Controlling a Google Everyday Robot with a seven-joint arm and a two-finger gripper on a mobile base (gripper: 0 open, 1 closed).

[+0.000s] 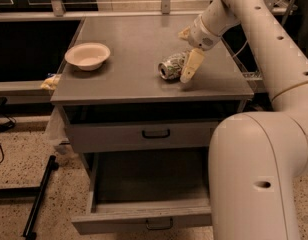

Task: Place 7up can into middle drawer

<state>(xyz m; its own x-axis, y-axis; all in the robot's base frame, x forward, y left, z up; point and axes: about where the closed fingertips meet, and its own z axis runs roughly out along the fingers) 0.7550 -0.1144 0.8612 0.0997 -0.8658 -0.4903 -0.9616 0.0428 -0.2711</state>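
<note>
My gripper is to close on the back end of the 7up can [185,62], opposite the can's shiny end.
The 7up can [171,67] lies on its side on the grey cabinet top [134,39], right of centre, with its shiny end facing front-left. My gripper [188,50] hangs just right of the can, open. Its near cream finger [192,65] reaches down to the top right beside the can, and the far finger [184,33] is behind. The can's right end is between them. The middle drawer [144,219] is pulled open below, with a dark handle on its front. Nothing shows in its interior.
A cream bowl [87,55] sits on the left of the cabinet top. The upper drawer [144,134] is shut. My white arm [259,174] fills the right foreground, next to the open drawer. A black pole [39,196] lies on the floor at left.
</note>
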